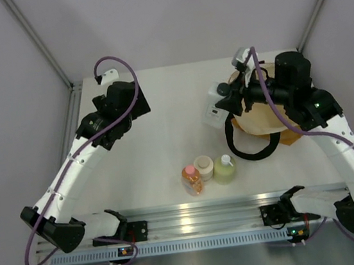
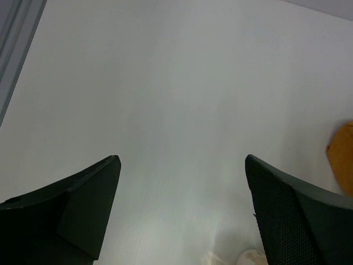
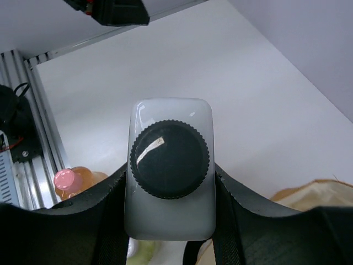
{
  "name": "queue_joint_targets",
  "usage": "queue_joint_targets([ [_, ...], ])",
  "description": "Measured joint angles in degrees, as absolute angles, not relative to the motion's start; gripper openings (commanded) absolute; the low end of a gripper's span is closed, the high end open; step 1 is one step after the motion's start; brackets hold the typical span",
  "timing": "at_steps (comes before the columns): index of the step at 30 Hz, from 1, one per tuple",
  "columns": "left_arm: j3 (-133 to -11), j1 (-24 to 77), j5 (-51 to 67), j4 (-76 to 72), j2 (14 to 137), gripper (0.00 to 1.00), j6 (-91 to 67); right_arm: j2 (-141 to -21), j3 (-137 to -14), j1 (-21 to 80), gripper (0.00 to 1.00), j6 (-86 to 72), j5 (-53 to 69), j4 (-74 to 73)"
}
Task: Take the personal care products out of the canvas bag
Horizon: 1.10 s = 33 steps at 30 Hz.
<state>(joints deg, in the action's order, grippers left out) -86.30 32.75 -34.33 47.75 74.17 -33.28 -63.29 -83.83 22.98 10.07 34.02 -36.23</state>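
I should let go of the white bottle with my right gripper on the bare table (image 1: 188,158) just behind the orange bottle and cream jar.
My right gripper (image 1: 226,102) is shut on the white squarish bottle with a dark cap (image 1: 216,106), holding it just left of the mustard canvas bag (image 1: 259,121). In the right wrist view the bottle (image 3: 170,221) sits clamped between both fingers, cap towards the camera. The orange bottle with pink cap (image 1: 192,179), the cream round jar (image 1: 204,166) and the pale green bottle with white cap (image 1: 225,168) stand together near the front middle of the table. My left gripper (image 1: 136,102) is open and empty at the back left, over bare table in its own view (image 2: 182,165).
The bag's black loop handle (image 1: 250,150) lies on the table in front of the bag, close to the green bottle. An aluminium rail (image 1: 194,216) runs along the near edge. Grey walls close the back and sides.
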Motion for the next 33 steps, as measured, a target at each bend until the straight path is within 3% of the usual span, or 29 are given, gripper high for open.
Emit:
queue_joint_targets([
  [17, -82.5, 32.7, -37.3, 51.7, 66.5, 0.99, -30.0, -74.6, -75.9, 33.3, 0.0, 25.2, 42.5, -31.7],
  [33, -71.1, 32.7, -39.1, 53.9, 60.6, 0.98, -32.9, -85.0, -64.5, 36.7, 0.0, 30.5, 46.0, -16.3],
])
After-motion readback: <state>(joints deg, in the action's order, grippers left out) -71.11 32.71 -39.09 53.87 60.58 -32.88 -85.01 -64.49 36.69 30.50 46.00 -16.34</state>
